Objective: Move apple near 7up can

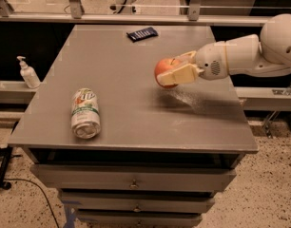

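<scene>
The robot's gripper will release the apple on the grey table (106,81) just behind the far end of the 7up can.
The red-orange apple (164,71) is held in the air above the right half of the grey table (131,122). My gripper (176,69) comes in from the right on a white arm and is shut on the apple, its cream fingers (181,74) clamped across it. The 7up can (85,113) lies on its side near the table's front left, its silver end toward the front edge. The apple is well to the right of the can and further back.
A dark flat packet (142,33) lies at the back of the table. A white pump bottle (28,73) stands on a ledge left of the table. Drawers (133,182) are below the front edge. A railing runs behind.
</scene>
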`<action>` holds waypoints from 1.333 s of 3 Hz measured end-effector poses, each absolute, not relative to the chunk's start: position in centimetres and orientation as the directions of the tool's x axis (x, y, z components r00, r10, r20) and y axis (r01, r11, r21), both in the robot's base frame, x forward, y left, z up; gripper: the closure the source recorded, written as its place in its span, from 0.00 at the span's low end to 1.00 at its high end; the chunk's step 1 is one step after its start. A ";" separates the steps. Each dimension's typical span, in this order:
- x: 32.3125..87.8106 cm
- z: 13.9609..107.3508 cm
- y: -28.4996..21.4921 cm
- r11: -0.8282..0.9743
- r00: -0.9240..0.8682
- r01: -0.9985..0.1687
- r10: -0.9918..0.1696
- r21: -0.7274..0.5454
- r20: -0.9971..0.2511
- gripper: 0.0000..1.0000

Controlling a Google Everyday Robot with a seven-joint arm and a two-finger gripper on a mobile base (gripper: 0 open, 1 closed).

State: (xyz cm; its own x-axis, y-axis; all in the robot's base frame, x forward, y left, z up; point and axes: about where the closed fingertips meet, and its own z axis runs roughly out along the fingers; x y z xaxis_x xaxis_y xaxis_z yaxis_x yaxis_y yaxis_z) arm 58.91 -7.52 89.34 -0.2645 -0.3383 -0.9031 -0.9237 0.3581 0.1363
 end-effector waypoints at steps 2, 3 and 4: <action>61.8 87.6 0.8 0.219 -0.165 -0.971 -0.327 0.095 -0.931 1.00; 62.4 87.2 4.3 0.150 -0.120 -0.986 -0.341 0.072 -0.932 1.00; 61.8 87.1 6.6 0.091 -0.092 -0.994 -0.365 0.062 -0.927 1.00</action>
State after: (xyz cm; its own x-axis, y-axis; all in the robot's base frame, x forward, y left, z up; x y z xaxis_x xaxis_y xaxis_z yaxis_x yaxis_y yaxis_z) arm 61.79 6.64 87.11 -0.0915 -0.3649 -0.9265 -0.9939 0.0908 0.0624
